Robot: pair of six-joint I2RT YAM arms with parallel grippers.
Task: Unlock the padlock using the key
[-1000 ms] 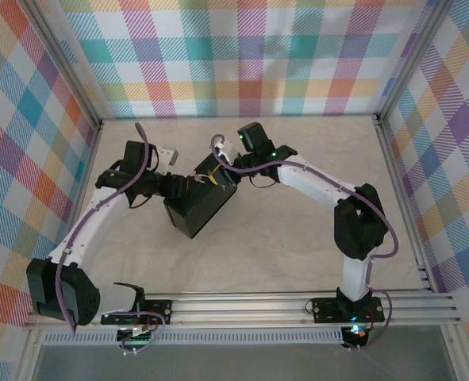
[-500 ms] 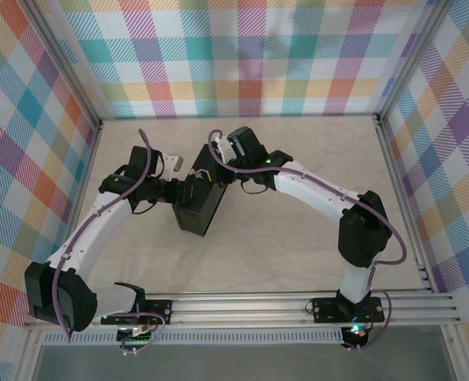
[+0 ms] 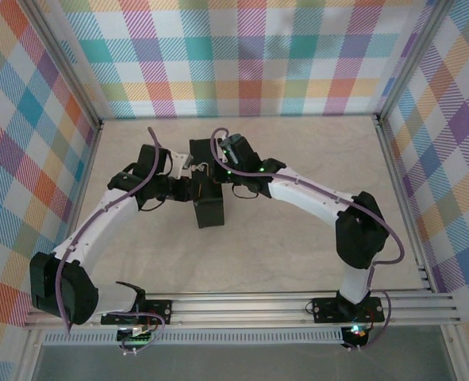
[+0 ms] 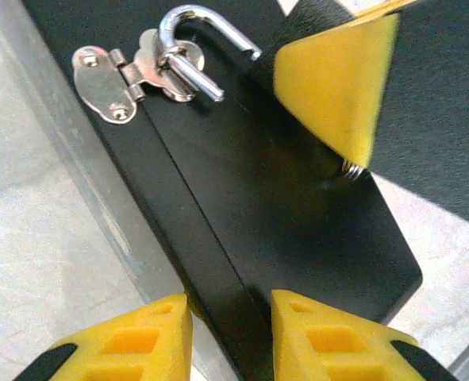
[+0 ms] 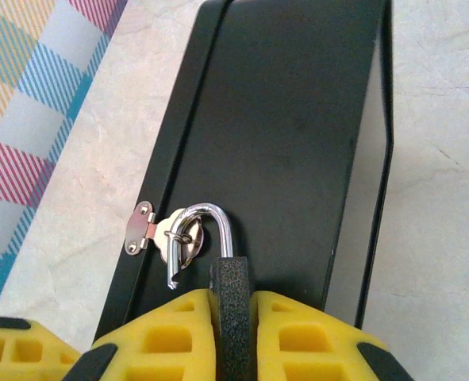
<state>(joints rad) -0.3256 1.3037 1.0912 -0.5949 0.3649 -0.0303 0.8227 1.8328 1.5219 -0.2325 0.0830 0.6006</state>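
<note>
I need to release the padlock from my right gripper on the beige table (image 3: 294, 207) beside the white forearm, clear of the black box.
The padlock's (image 5: 232, 309) dark grainy body sits between the yellow pads of my right gripper (image 5: 232, 295), which is shut on it. Its silvery shackle (image 5: 208, 213) stands sprung open, the free end out of the body, and still hangs through the hasp (image 5: 143, 226) of the black box (image 5: 297, 119). The left wrist view shows the same shackle (image 4: 194, 24). My left gripper (image 4: 230, 305) is open a little, its fingers either side of the box's (image 4: 282, 222) seam edge. The key is hidden; a tiny silvery bit (image 4: 351, 167) shows under the right finger (image 4: 337, 87).
From above, the box (image 3: 209, 208) lies in the middle of the beige table, with my left gripper (image 3: 188, 189) at its left and my right gripper (image 3: 212, 176) at its right. Plaid walls and aluminium rails (image 3: 242, 305) ring the table.
The box has swung from a diagonal lie to nearly straight front-to-back and shifted towards the back wall. Both grippers moved with it, and the left jaws have narrowed.
</note>
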